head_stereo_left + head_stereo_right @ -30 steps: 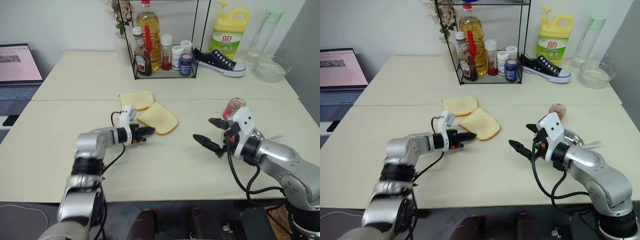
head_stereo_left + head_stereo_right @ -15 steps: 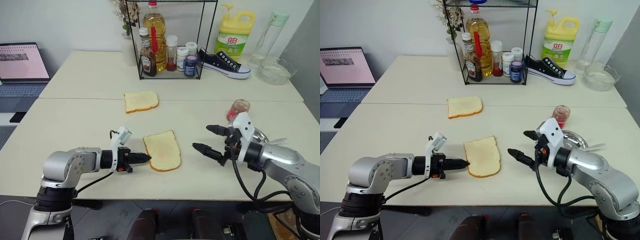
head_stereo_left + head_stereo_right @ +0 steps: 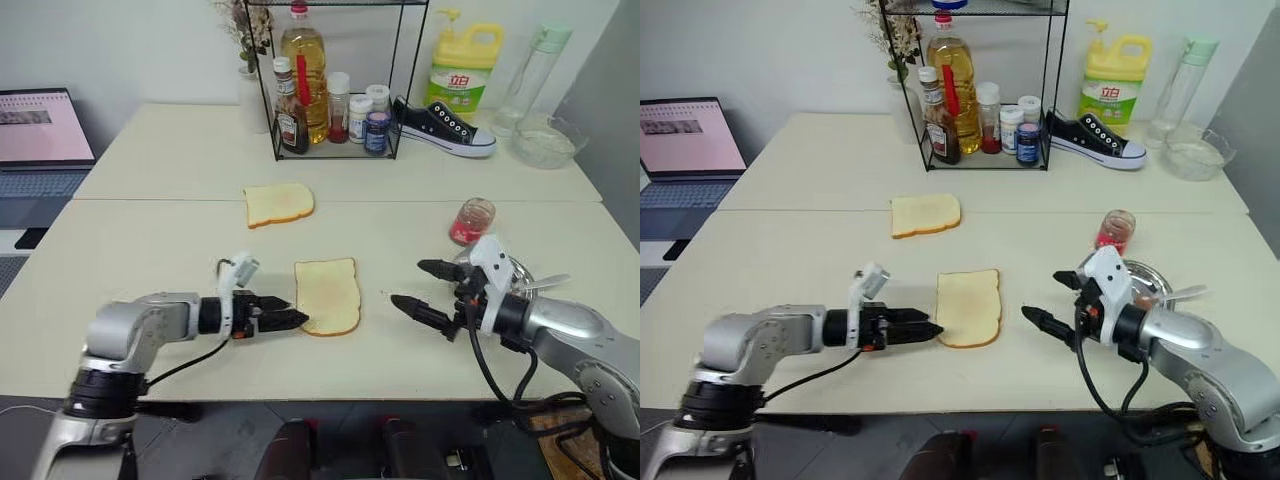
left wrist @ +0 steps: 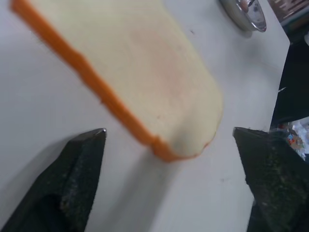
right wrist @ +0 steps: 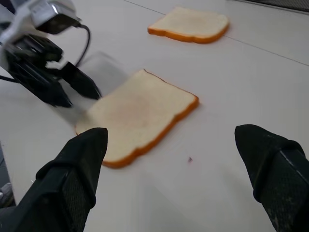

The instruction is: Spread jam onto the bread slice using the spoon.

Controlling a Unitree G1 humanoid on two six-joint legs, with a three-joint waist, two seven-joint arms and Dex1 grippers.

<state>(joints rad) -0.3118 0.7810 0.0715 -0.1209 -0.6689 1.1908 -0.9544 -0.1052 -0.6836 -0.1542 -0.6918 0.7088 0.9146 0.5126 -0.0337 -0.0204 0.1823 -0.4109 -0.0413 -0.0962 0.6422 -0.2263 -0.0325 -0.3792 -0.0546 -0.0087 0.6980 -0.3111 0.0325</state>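
Note:
Next, my right gripper goes to the spoon on the metal dish and grabs the handle's outer end (image 3: 557,281), jutting past the dish's edge.
The bread slice (image 3: 328,295) lies flat near the table's front middle. My left gripper (image 3: 288,318) is open at its near left corner, and the left wrist view shows that corner of the bread slice (image 4: 145,72) lying free between the spread fingers (image 4: 77,179). My right gripper (image 3: 408,285) hovers open to the right of the slice, holding nothing. Behind it stands the small jar of red jam (image 3: 471,221). The spoon (image 3: 546,283) rests on a metal dish (image 3: 518,272), its thin handle jutting out to the right.
A second bread slice (image 3: 278,203) lies farther back. A wire rack (image 3: 330,90) of bottles, a black shoe (image 3: 440,125), a yellow detergent bottle (image 3: 460,65) and a glass bowl (image 3: 545,140) line the far side. A laptop (image 3: 40,130) sits at the left.
My left gripper pulled the bread slice away from the other slice toward the table's front, then opened and let it go. The right gripper stayed open and barely moved.

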